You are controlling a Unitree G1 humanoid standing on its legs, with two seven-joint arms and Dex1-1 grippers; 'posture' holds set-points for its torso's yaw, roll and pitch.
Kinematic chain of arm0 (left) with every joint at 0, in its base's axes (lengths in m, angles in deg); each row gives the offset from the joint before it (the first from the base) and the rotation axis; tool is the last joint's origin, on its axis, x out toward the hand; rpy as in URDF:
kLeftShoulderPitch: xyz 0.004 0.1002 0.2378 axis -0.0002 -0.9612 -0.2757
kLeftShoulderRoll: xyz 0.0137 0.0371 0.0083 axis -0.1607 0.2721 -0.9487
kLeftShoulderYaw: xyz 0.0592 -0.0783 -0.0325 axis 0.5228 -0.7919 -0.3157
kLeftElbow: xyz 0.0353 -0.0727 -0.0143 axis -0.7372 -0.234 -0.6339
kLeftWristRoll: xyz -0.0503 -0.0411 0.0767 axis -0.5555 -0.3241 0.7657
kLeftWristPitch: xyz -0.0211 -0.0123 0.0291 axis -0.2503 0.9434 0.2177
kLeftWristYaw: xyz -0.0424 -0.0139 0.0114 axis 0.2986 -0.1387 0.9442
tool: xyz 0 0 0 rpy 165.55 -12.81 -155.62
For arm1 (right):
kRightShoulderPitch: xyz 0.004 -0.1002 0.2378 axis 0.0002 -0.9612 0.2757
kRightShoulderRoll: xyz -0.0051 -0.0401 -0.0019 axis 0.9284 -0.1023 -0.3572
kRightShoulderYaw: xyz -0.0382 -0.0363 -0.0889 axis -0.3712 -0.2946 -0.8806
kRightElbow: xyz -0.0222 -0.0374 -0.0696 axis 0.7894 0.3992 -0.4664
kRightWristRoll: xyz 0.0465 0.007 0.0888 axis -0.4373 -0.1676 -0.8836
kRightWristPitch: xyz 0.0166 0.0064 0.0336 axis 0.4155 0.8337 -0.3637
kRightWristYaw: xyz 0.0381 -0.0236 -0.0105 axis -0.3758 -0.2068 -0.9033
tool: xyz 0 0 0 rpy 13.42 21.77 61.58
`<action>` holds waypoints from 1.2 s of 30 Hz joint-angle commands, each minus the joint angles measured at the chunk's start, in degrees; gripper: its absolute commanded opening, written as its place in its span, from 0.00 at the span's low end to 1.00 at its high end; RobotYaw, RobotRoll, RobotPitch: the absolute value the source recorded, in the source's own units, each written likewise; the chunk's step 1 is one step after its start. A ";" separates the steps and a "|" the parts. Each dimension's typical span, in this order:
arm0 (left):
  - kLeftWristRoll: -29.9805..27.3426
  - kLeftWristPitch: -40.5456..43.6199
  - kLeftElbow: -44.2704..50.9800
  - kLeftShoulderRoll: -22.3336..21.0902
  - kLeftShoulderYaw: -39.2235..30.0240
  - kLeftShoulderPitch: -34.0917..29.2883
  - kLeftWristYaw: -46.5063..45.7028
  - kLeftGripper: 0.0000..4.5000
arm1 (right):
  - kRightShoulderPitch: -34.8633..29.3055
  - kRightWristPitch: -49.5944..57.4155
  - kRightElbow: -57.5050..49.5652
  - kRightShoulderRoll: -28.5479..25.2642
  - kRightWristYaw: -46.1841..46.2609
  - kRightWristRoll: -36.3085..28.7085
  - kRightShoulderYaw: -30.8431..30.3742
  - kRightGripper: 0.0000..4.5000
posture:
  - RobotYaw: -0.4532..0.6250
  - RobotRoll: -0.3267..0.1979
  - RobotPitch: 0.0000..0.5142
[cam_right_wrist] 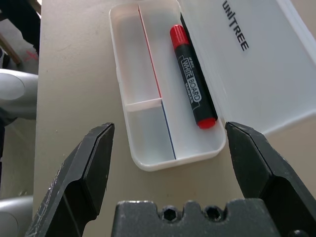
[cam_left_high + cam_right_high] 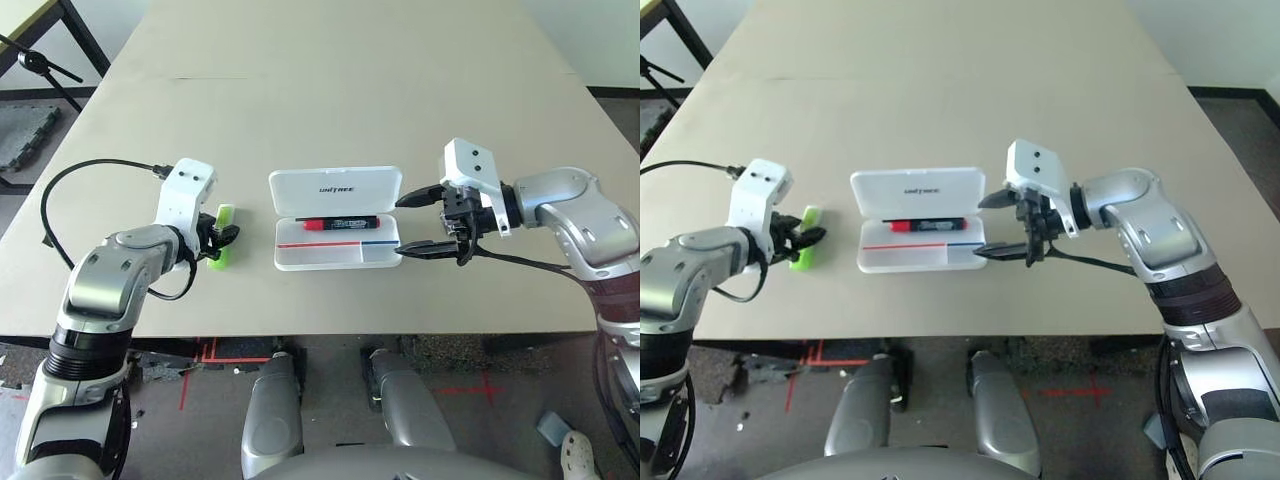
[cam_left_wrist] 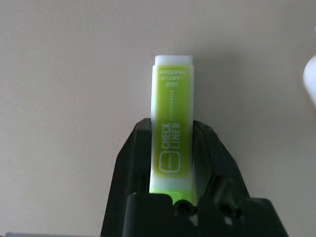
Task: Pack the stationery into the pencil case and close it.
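The robot's left gripper will release the lime-green highlighter in the long front section (image 2: 319,256) next to the red strip of the pencil case.
The white pencil case (image 2: 335,250) lies open in the middle of the table, its lid (image 2: 335,187) with "UNITREE" lettering folded back flat. In the tray's rear compartment lies the black marker with red ends (image 1: 192,84); the front compartments hold nothing. The lime-green highlighter (image 3: 173,98) rests on the table left of the case, and my left gripper (image 2: 222,240) is shut on its near half. Beside the case's right end, my right gripper (image 1: 169,129) is open with its fingers wide apart and nothing between them. A small pale bluish block is on the floor at the lower right, beside my right arm.
A black cable (image 2: 55,195) loops over the table behind my left arm. A black stand (image 2: 40,65) is on the floor beside the table's left edge. The table's near edge (image 2: 330,325) runs just in front of the case.
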 commanded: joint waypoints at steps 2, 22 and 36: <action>-0.42 -3.48 1.16 -4.91 1.01 -2.76 4.95 0.24 | -0.14 -0.39 0.30 -0.13 0.22 0.93 -0.89 1.00 | 0.44 0.62 0.39; -4.44 -12.67 16.21 -11.04 8.88 -0.57 19.72 0.24 | -1.81 -2.42 2.08 -2.57 -0.61 2.33 0.09 1.00 | 0.44 0.62 0.36; 5.55 -21.20 15.46 -5.99 27.86 12.04 23.10 0.24 | -3.98 -1.70 0.66 -3.82 0.54 2.10 0.64 1.00 | 0.41 0.62 0.37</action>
